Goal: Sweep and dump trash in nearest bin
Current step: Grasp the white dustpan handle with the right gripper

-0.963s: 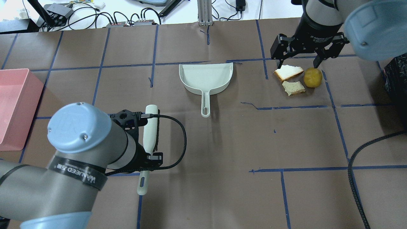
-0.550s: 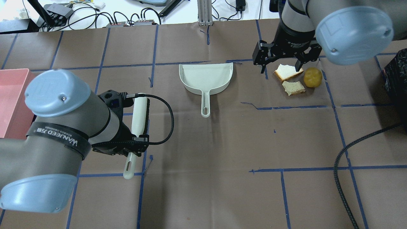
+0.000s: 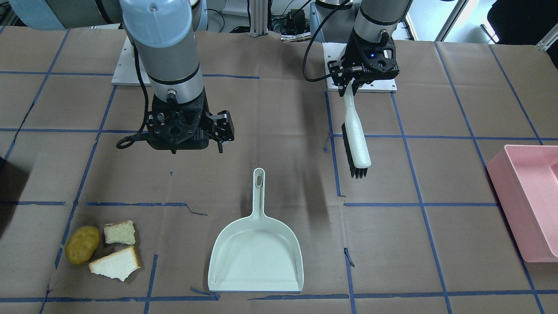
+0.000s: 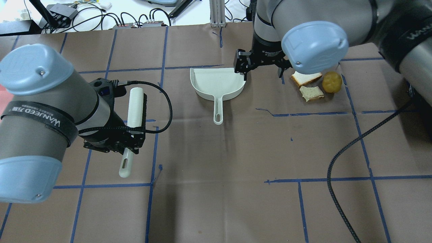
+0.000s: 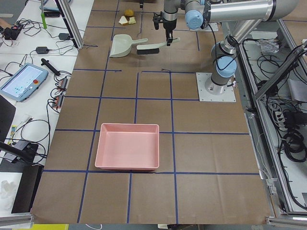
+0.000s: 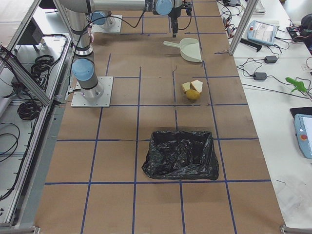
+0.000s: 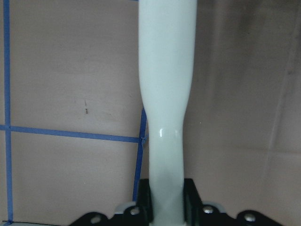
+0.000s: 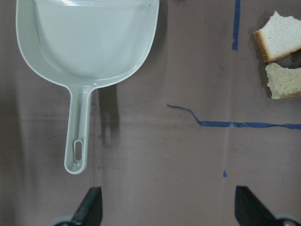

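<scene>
The pale dustpan should get my right gripper next, which will close on the middle of its handle [image 3: 258,196] [image 8: 79,125], between the hole and the pan.
The trash lies together on the table: a yellow-brown potato [image 4: 332,82] [image 3: 82,244], a small bread chunk [image 4: 312,92] [image 8: 284,80] and a white bread wedge [image 4: 305,77] [image 8: 278,29]. A pale dustpan [image 4: 219,82] [image 3: 255,257] [image 8: 89,42] lies flat, with its handle towards the robot. My right gripper [image 4: 261,69] [image 8: 169,209] hangs open and empty between the pan and the trash. My left gripper [image 4: 130,140] [image 3: 351,85] is shut on the handle of a white brush [image 4: 135,108] [image 3: 355,139] [image 7: 167,94], held above the table to the left of the pan.
A pink bin [image 3: 527,205] [image 5: 127,153] sits at the table's left end. A bin lined with a black bag [image 6: 180,153] sits at the right end, nearer the trash. Blue tape lines cross the brown table cover. A black cable [image 4: 341,162] trails over the right side.
My right gripper moved left, from over the trash to the dustpan's right edge. My left arm carried the brush leftward and farther from the robot.
</scene>
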